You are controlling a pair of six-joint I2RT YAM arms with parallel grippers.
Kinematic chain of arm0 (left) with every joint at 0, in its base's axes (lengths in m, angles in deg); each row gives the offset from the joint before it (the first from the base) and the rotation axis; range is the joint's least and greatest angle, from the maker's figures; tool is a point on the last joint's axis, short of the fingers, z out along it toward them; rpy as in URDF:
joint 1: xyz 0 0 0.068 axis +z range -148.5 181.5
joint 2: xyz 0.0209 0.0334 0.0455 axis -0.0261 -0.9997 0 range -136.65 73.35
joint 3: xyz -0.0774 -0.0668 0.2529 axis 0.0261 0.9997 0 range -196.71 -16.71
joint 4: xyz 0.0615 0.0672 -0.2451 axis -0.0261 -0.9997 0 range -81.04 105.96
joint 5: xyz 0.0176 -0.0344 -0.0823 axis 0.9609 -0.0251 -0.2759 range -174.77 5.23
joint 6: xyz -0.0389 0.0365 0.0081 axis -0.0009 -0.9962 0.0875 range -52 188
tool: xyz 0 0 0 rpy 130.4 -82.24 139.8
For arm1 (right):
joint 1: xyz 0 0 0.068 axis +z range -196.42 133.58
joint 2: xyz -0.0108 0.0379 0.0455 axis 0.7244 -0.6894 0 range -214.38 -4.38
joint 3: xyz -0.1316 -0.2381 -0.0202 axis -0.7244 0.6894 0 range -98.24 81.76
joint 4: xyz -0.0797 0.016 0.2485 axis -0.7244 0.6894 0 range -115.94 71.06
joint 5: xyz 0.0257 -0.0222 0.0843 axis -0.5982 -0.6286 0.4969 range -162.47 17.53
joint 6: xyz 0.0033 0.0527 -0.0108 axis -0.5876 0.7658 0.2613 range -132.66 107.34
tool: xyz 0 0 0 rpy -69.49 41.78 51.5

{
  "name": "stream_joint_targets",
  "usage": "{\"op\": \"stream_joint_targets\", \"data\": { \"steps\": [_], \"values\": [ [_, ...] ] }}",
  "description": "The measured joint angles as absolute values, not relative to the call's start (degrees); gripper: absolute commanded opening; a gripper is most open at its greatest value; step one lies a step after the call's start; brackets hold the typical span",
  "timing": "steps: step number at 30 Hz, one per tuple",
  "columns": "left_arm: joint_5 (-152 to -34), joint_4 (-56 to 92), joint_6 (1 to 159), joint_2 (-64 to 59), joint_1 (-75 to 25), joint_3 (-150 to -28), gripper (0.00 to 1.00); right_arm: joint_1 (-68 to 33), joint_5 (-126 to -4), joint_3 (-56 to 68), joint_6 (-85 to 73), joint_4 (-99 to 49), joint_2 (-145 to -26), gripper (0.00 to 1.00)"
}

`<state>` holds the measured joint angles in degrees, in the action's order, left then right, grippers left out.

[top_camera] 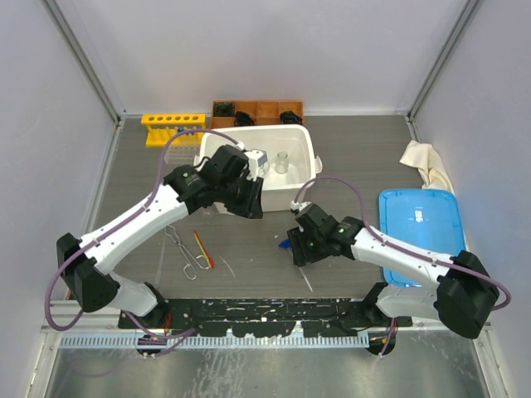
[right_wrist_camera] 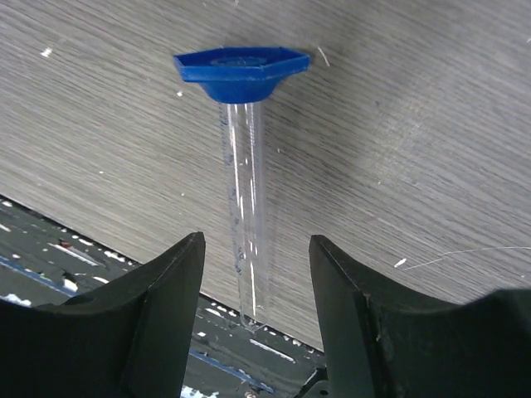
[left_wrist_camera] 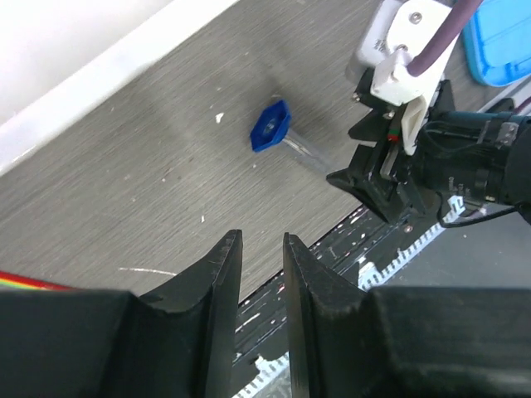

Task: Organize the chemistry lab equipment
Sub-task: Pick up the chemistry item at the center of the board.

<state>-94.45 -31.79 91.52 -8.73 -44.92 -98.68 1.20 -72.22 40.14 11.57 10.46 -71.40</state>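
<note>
Next, I lift clear and take the graduated cylinder by its raised blue base [right_wrist_camera: 241, 75], because its glass body lies low between my right gripper's fingers.
A clear graduated cylinder with a blue base [right_wrist_camera: 241, 66] lies on the grey table, and its glass body [right_wrist_camera: 246, 207] runs between the fingers of my right gripper [right_wrist_camera: 255, 242]. That gripper is open and does not touch the cylinder. From above, the blue base shows just left of the right gripper [top_camera: 297, 249]. My left gripper [left_wrist_camera: 261, 240] hovers above the table with its jaws a narrow gap apart and nothing between them. It sits by the front of the white bin [top_camera: 309, 157]. The left wrist view also catches the cylinder [left_wrist_camera: 270, 127]. The yellow rack [top_camera: 172, 128], metal tongs [top_camera: 184, 249] and red-orange stick [top_camera: 203, 249] lie on the table's left side.
A small glass flask [top_camera: 282, 162] stands inside the white bin. Behind the bin is a brown wooden tray [top_camera: 257, 109]. A blue lid [top_camera: 419, 232] and a white cloth [top_camera: 427, 166] lie at the right. The black rail [top_camera: 265, 313] runs along the near edge.
</note>
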Motion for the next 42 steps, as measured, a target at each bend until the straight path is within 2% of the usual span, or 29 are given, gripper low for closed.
{"op": "stream_joint_targets", "data": {
  "steps": [12,23,27,34,42],
  "values": [
    [-92.4,-31.5,92.6,-4.6,-44.8,-95.9,0.28,1.2,-70.1,42.4,10.7,4.4,-78.1,0.53],
    [-90.5,-31.4,93.3,-1.6,-44.8,-94.3,0.28,1.2,-69.0,37.5,10.1,4.5,-82.4,0.37],
    [-90.6,-31.4,94.3,-1.5,-44.8,-93.5,0.28,1.2,-66.9,34.3,10.7,4.4,-82.9,0.36],
    [-90.6,-31.2,94.9,0.9,-44.8,-91.8,0.28,1.2,-67.4,33.1,10.8,5.5,-83.7,0.52],
    [-90.5,-31.0,95.7,2.5,-44.8,-91.0,0.28,1.3,-75.9,27.0,3.3,10.6,-81.2,0.58]
  ]
}}
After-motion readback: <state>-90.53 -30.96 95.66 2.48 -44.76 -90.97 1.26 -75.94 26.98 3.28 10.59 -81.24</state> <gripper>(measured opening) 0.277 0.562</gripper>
